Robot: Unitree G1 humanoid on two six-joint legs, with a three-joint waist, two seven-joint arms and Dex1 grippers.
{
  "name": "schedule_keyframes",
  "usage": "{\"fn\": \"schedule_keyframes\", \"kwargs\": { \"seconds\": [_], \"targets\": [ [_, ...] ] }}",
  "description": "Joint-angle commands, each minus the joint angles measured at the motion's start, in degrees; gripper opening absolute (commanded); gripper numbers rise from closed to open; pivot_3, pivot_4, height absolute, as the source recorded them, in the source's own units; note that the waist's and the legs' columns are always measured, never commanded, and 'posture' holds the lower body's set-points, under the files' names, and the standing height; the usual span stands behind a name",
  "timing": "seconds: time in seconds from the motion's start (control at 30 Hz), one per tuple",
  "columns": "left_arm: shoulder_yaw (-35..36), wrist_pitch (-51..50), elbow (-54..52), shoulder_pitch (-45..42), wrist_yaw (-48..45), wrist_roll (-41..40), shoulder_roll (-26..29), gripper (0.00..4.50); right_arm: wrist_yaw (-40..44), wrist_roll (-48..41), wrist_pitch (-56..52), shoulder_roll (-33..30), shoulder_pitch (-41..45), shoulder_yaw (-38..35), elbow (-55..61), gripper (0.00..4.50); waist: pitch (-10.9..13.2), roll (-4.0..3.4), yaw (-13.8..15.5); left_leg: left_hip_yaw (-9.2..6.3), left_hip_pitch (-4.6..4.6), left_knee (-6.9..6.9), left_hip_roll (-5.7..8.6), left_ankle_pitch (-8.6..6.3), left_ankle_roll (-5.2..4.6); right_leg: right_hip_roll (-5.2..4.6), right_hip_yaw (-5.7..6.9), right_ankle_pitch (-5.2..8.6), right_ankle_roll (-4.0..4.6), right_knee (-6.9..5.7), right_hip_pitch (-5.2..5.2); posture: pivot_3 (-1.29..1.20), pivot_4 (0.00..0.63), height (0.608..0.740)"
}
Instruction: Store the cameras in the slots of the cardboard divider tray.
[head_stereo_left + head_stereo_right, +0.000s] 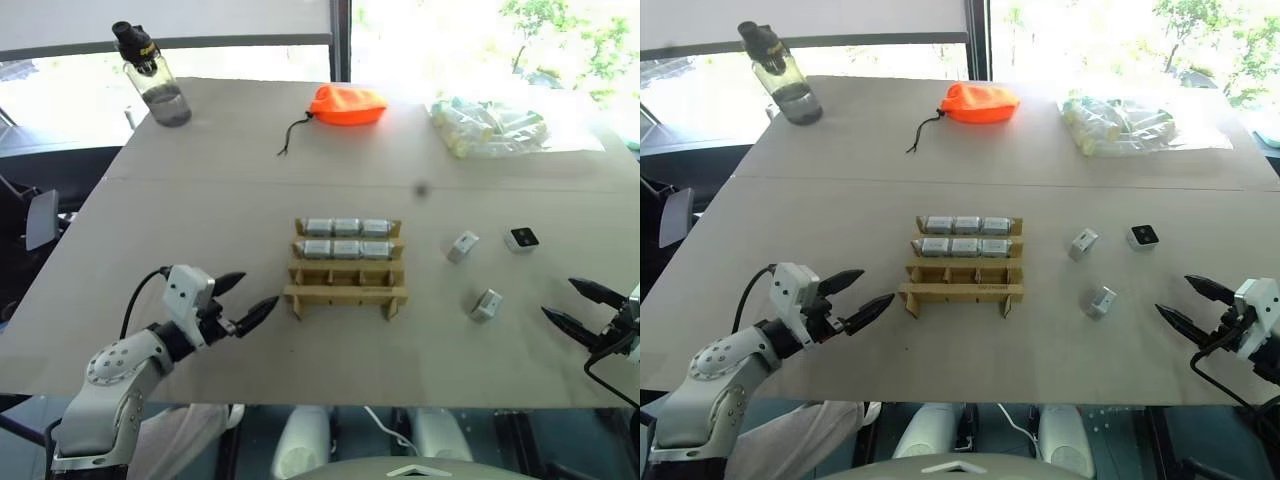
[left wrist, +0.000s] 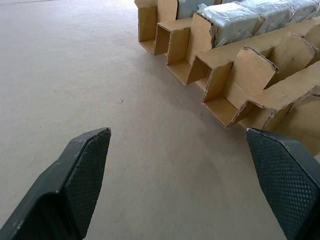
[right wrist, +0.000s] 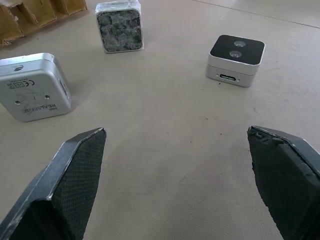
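The loose camera has its black lens side pointing up. My right gripper should close on the silver sides (image 1: 521, 248) (image 3: 210, 63) of that camera.
The tan cardboard divider tray (image 1: 346, 293) lies at the table's middle. Its two far rows hold several silver cameras (image 1: 346, 249); the two near rows are empty. Three loose cameras lie to its right: one (image 1: 462, 246) nearest the tray, one with a black lens face (image 1: 522, 238) further right, one (image 1: 486, 304) closer to the front edge. My left gripper (image 1: 247, 297) stands open just left of the tray, nothing between its fingers. My right gripper (image 1: 582, 306) is open near the right edge, right of the loose cameras, which also lie ahead of it (image 3: 35, 92) (image 3: 235, 59).
An orange pouch (image 1: 346, 104) with a dark cord, a clear bag of pale tubes (image 1: 490, 127) and a water bottle (image 1: 155, 78) stand along the far side of the table. Bare tabletop lies between the tray and the front edge.
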State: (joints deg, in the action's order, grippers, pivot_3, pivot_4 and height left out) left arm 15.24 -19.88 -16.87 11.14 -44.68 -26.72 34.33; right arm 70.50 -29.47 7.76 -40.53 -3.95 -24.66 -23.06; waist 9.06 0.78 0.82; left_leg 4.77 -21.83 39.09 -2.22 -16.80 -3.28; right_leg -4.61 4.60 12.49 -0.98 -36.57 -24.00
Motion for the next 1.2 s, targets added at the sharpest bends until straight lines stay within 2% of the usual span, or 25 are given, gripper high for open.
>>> {"fn": "schedule_keyframes", "kwargs": {
  "seconds": [0.03,1.2],
  "targets": [
    [0.6,2.0,-1.3,0.0,0.2,0.3,0.0,4.46,0.2,0.0,1.4,-1.2,0.9,-1.3,0.2,4.50,0.0,0.00,0.0,0.00,0.00,0.00,0.00,0.00,0.00,0.00,0.00,0.00,0.00,0.00,0.00,0.00,0.150,0.726],
    [1.7,4.0,-0.2,0.6,2.3,0.8,-1.0,4.46,0.5,2.8,3.4,-1.5,6.2,0.9,-2.7,4.50,0.0,0.00,0.0,0.02,0.01,0.01,0.01,0.00,0.00,0.07,0.02,-0.02,-0.03,-0.01,0.01,0.00,0.150,0.726]
  ]
}}
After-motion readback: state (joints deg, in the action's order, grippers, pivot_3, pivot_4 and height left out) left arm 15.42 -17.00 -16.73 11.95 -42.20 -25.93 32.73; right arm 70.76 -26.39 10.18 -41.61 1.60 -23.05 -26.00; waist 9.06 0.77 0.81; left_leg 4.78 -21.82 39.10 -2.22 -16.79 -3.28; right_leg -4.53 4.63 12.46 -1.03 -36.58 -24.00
